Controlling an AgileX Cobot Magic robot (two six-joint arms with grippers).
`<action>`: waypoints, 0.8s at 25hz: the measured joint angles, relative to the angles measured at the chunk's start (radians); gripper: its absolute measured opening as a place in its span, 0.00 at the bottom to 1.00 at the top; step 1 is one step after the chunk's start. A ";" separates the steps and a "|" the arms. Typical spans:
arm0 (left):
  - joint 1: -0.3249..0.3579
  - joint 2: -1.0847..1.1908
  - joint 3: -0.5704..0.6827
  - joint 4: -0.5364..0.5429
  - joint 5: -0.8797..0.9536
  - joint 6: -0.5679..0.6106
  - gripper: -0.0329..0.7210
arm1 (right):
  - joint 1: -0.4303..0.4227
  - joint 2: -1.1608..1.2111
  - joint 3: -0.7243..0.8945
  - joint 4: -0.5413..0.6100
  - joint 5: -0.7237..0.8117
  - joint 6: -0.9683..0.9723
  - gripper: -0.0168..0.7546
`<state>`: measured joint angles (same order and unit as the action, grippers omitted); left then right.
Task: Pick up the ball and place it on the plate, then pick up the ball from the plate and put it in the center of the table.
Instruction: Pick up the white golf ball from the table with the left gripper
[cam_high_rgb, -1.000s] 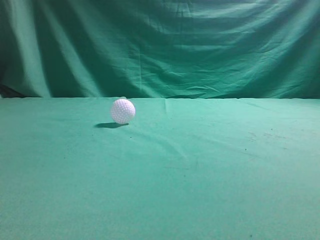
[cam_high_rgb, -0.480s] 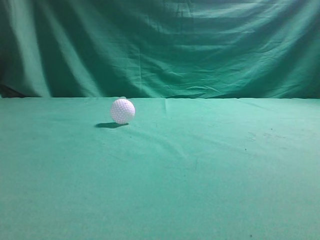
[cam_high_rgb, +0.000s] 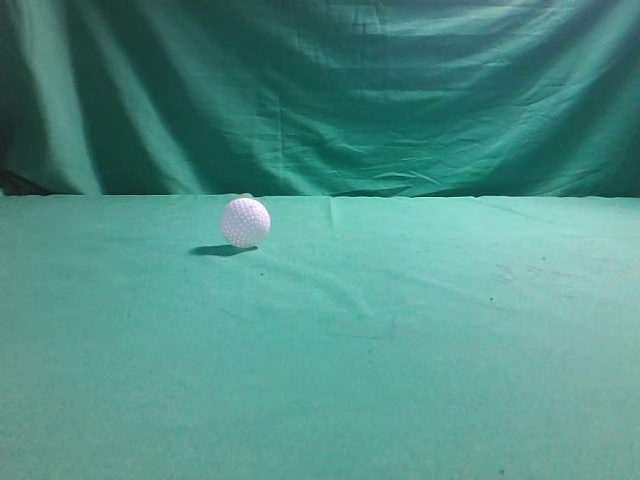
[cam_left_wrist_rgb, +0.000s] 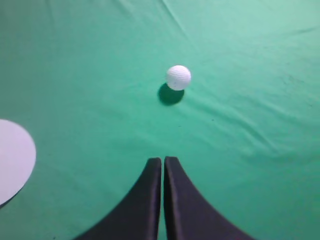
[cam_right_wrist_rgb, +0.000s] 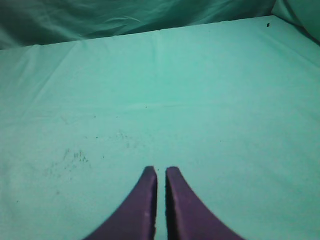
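My left gripper moves to the white dimpled ball next and closes around the ball's middle (cam_high_rgb: 246, 222) (cam_left_wrist_rgb: 178, 78), with its fingers on opposite sides.
The white dimpled ball (cam_high_rgb: 245, 222) rests on the green table (cam_high_rgb: 400, 340), left of the middle and toward the back. It also shows in the left wrist view (cam_left_wrist_rgb: 178, 77), ahead of my left gripper (cam_left_wrist_rgb: 163, 161), which is shut and empty, well short of the ball. The edge of a white plate (cam_left_wrist_rgb: 12, 157) shows at the left of that view; it is out of the exterior view. My right gripper (cam_right_wrist_rgb: 161, 171) is shut and empty over bare cloth. Neither gripper shows in the exterior view.
A wrinkled green cloth backdrop (cam_high_rgb: 320, 95) hangs behind the table's far edge. Small dark specks mark the cloth on the right (cam_high_rgb: 520, 270). The backdrop also shows in the right wrist view (cam_right_wrist_rgb: 100, 20).
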<state>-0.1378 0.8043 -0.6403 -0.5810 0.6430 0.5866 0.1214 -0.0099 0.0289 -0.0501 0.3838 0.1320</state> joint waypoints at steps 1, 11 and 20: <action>-0.018 0.047 -0.025 -0.005 0.009 0.016 0.04 | 0.000 0.000 0.000 0.000 0.000 0.000 0.09; -0.269 0.525 -0.312 0.141 0.011 -0.028 0.04 | 0.000 0.000 0.000 0.000 0.000 0.000 0.09; -0.291 0.886 -0.630 0.202 0.110 -0.089 0.04 | 0.000 0.000 0.000 0.000 0.000 0.000 0.09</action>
<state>-0.4283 1.6906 -1.2704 -0.3786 0.7532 0.4976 0.1214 -0.0099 0.0289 -0.0501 0.3838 0.1320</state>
